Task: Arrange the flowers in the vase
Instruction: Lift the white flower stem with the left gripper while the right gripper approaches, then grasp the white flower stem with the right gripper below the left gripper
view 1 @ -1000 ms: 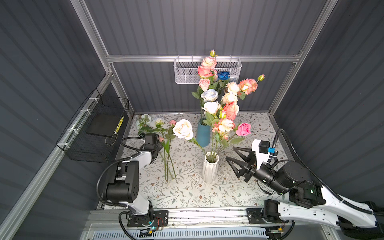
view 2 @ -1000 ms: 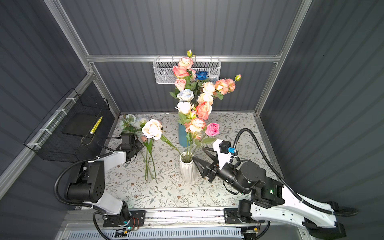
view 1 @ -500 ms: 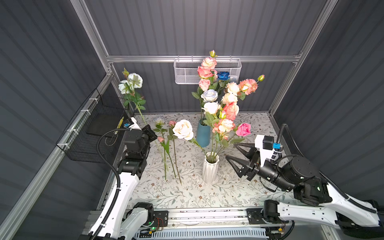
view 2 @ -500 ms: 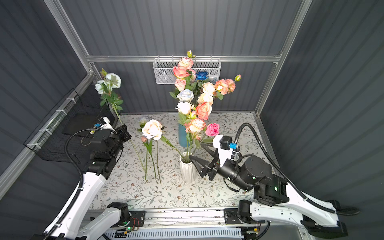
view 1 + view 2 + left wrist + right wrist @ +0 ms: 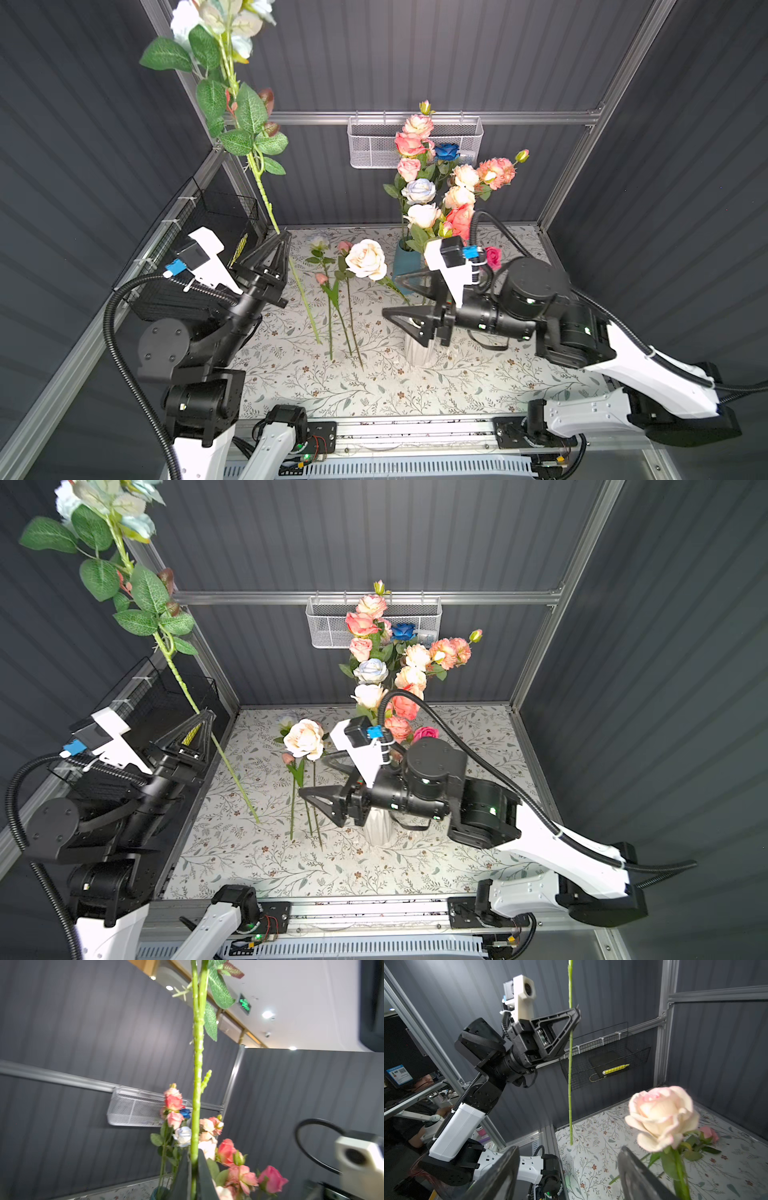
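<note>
My right gripper will close on the green stem [image 5: 293, 280] [image 5: 570, 1074] below my left gripper to take over the pale blue-and-white flower.
My left gripper [image 5: 284, 236] [image 5: 208, 715] [image 5: 193, 1167] is shut on the green stem [image 5: 266, 199] of a pale blue-and-white flower [image 5: 220, 25], held upright high at the left; the stem's lower end hangs near the mat. My right gripper [image 5: 390, 295] [image 5: 311, 775] [image 5: 569, 1148] stands open and holds nothing, in front of the white ribbed vase [image 5: 417, 355]. A cream rose [image 5: 366, 258] [image 5: 662, 1115] leans from that vase. Behind it, a teal vase [image 5: 405, 262] carries pink, peach and blue flowers [image 5: 440, 183]. Three thin flowers [image 5: 332, 291] lie on the mat.
A black wire basket [image 5: 199, 232] hangs on the left wall beside my left arm. A white mesh basket [image 5: 374, 141] hangs on the back wall behind the blooms. The floral mat [image 5: 374, 386] ends at a metal rail along the front.
My left arm has risen from the mat and lifted the pale flower high at the left. My right gripper has opened a little wider and moved left in front of the white vase.
</note>
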{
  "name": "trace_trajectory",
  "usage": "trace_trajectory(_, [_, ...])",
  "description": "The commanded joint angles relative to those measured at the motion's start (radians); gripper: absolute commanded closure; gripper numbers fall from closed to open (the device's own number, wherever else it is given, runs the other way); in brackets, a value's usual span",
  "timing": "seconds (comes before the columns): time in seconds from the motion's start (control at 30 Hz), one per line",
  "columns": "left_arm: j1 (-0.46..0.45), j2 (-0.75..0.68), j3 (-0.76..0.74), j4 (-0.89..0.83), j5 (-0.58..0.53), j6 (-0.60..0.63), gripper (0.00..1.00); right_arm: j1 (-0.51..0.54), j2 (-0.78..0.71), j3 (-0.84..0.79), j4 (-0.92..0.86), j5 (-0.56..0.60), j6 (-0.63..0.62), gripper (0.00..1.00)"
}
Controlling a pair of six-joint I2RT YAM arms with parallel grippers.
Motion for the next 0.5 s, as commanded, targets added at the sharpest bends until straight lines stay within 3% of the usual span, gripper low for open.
trace_trajectory(0.0, [-0.002, -0.001, -0.003, 0.071, 0.226, -0.034, 1.00, 0.005, 0.084, 0.119, -0.095, -0.112, 0.023, 0.23])
trace_trajectory(0.13, [-0.002, -0.004, -0.017, 0.193, 0.338, -0.132, 1.00, 0.008, 0.190, 0.231, -0.136, -0.155, 0.009, 0.23])
trace_trajectory(0.47, [-0.002, -0.004, -0.082, 0.434, 0.384, -0.361, 1.00, 0.013, 0.350, 0.402, -0.106, -0.217, -0.011, 0.24])
